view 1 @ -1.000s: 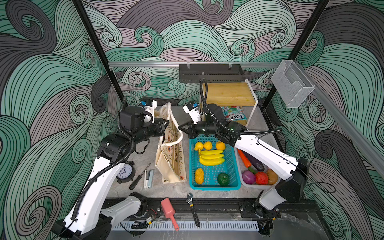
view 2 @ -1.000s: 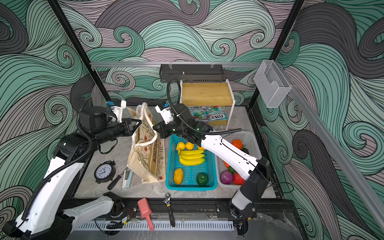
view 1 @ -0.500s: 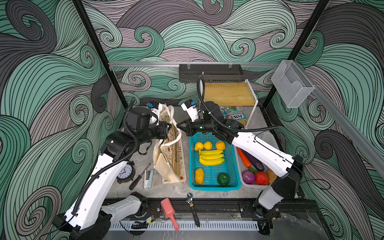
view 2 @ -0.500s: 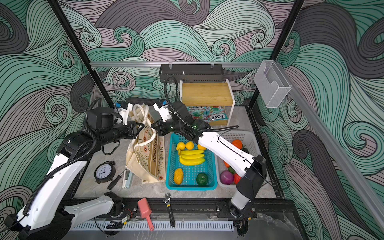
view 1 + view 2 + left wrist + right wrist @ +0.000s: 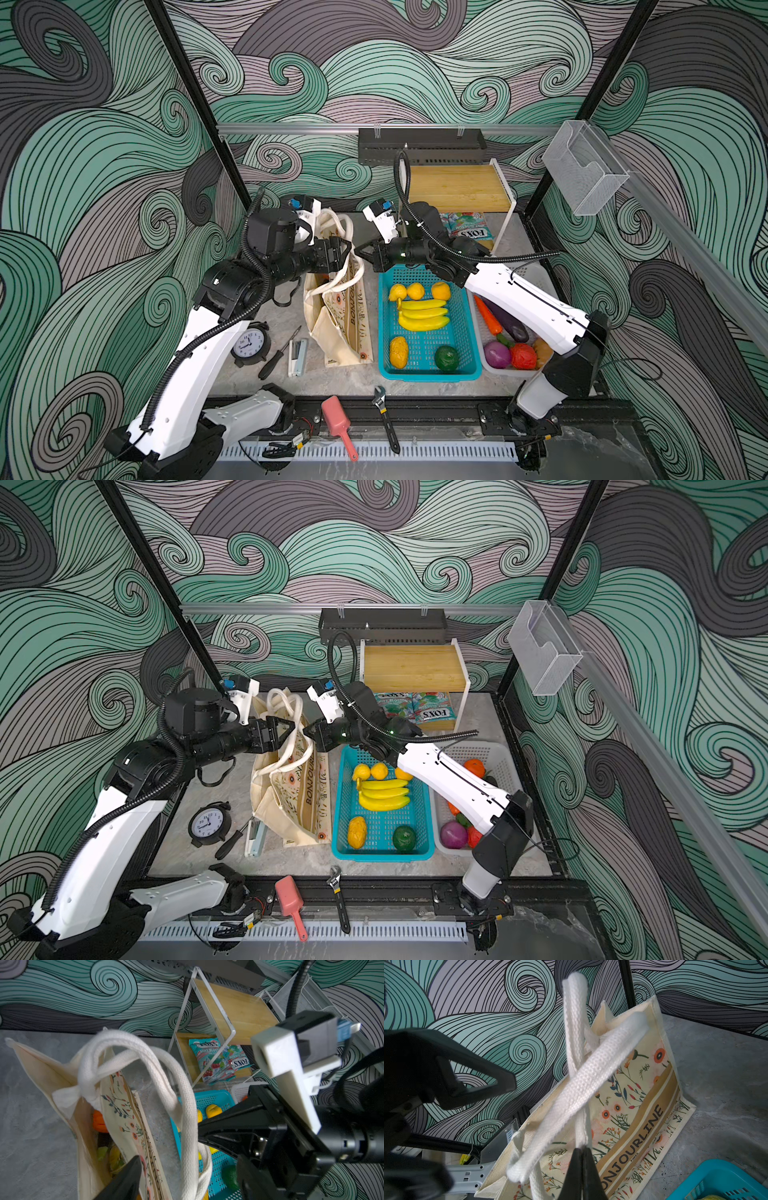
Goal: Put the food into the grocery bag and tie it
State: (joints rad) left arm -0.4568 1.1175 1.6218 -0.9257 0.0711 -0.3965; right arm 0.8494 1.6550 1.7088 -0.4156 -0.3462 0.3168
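Note:
Pieces of rope are crowded where my grippers meet finger to finger, so my left gripper needs to back away and grab the rope handle's raised arch (image 5: pixel 341 220) before tying.
The cream floral grocery bag (image 5: pixel 338 328) (image 5: pixel 301 804) stands left of the teal basket, with its white rope handles (image 5: pixel 338 226) raised. My right gripper (image 5: pixel 580 1152) (image 5: pixel 362 252) is shut on one strand of a rope handle (image 5: pixel 576 1032) above the bag's mouth. Facing it tip to tip, my left gripper (image 5: pixel 187 1164) (image 5: pixel 291 729) is open, with a rope loop (image 5: pixel 182 1105) hanging loose between its fingers. In the left wrist view an orange fruit (image 5: pixel 98 1124) and yellow-green pieces (image 5: pixel 113 1155) show inside the bag. Two teal FOX'S packets (image 5: pixel 467 226) (image 5: pixel 216 1061) lie under the wooden shelf.
A teal basket (image 5: pixel 384 332) holds bananas and round fruit; a white basket (image 5: pixel 536 270) with vegetables lies under my right arm. A clock (image 5: pixel 249 345), a screwdriver (image 5: pixel 276 359) and a stapler (image 5: pixel 298 357) lie left of the bag. A scoop (image 5: pixel 338 428) and a wrench (image 5: pixel 386 419) rest on the front rail.
My left gripper has moved right to the bag's handles and opened, letting go of the rope. The right gripper stays shut on its strand and has shifted slightly left.

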